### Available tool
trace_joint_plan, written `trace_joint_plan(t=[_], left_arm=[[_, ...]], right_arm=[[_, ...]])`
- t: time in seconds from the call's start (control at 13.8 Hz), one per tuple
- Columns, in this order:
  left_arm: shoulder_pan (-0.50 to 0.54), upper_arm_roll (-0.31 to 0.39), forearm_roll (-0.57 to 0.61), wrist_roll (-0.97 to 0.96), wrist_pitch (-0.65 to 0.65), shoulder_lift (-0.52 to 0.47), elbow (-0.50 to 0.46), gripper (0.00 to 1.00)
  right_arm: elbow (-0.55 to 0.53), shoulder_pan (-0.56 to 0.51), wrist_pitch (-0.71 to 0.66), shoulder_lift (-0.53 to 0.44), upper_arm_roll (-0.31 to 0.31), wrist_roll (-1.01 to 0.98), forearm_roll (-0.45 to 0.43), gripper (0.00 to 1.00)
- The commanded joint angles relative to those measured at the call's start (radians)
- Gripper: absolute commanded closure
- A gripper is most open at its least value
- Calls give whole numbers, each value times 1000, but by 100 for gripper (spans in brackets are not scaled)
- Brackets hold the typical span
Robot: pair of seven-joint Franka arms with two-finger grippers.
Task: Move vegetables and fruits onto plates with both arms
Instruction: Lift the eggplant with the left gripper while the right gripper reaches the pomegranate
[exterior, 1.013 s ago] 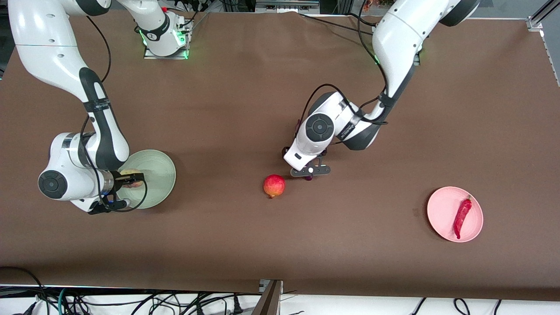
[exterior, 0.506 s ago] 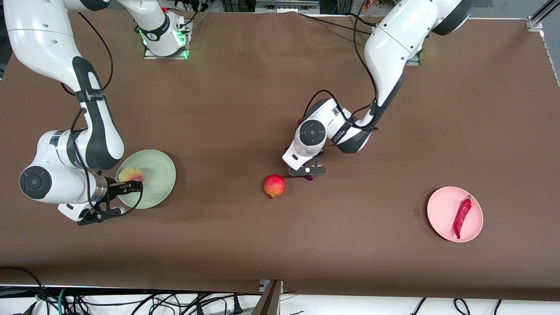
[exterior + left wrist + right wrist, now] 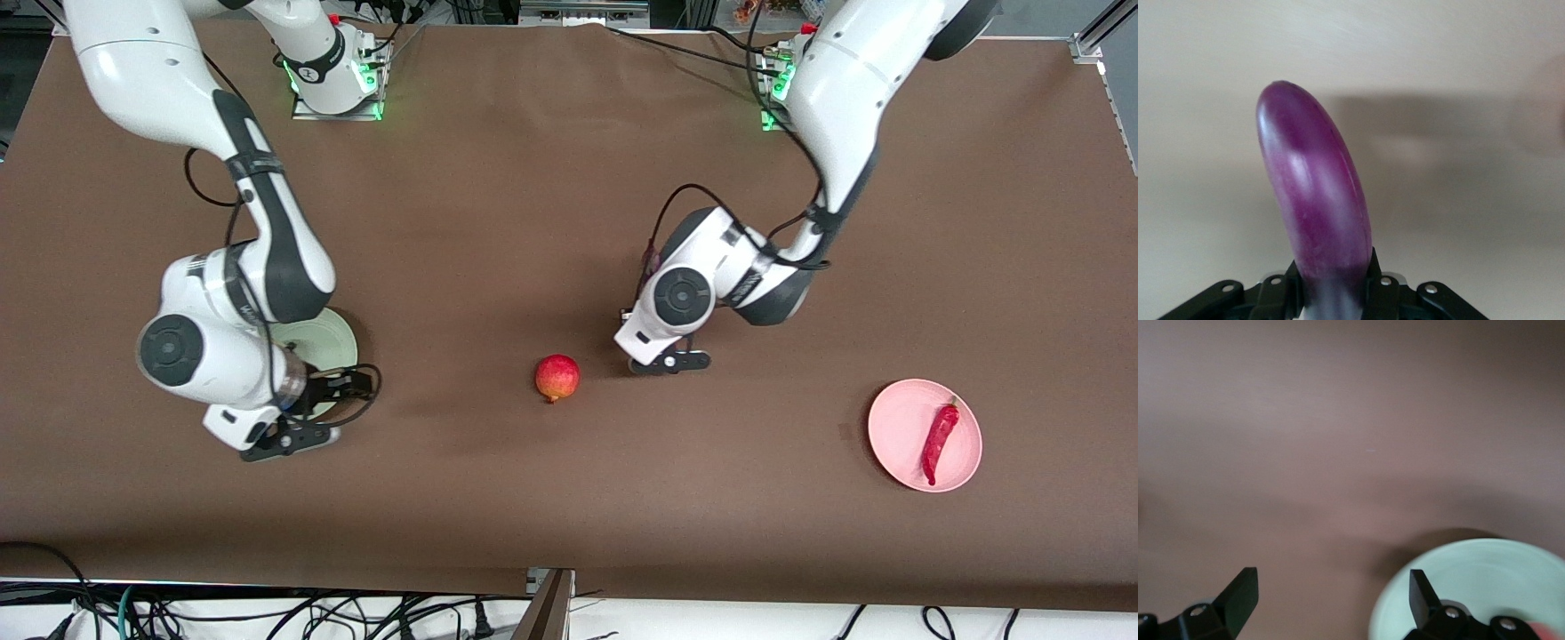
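Note:
My left gripper needs to release the purple eggplant on the pink plate (image 3: 915, 420) beside the red chili, setting it down toward the red fruit.
My left gripper (image 3: 665, 363) is shut on the purple eggplant (image 3: 1315, 200) and holds it above the table, beside the red fruit (image 3: 557, 377). The wrist hides the eggplant in the front view. In the left wrist view the gripper (image 3: 1332, 277) clamps the eggplant's lower end. My right gripper (image 3: 331, 409) is open and empty at the edge of the mint green plate (image 3: 336, 345) nearer the front camera. The arm covers most of that plate and hides the peach. The right wrist view shows the open gripper (image 3: 1331, 593) beside the plate (image 3: 1471, 583). The red chili (image 3: 939, 440) lies on the pink plate (image 3: 896, 425).
The brown table (image 3: 498, 204) stretches between the two plates, with only the red fruit lying near its middle. Cables run along the front edge below the table.
My right gripper let go of the peach on the green plate and moved off toward the table's middle. My left gripper shifted toward the left arm's end with the eggplant.

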Motion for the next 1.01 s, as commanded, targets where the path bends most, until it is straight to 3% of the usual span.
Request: trace_joint_plan(t=[0.0,0.22,0.43,0.65,0.94], left_arm=[[100,-15,-28,147,-178,-139,-5,97],[200,-1,-19,316,-394,-158,136,97],[361,1,-23,534,-425,-153,201,96],[449,21,59,744,-315,-100,199,96],[446,51,204,797,-72,32,201,96]], right_arm=[[5,73,53,12,-2,166,20,0],[4,167,173,34,-2,374,20,0],[4,268,291,64,-3,546,13,0],[4,323,393,96,-7,606,6,0],[4,371,488,144,-13,610,-8,0]])
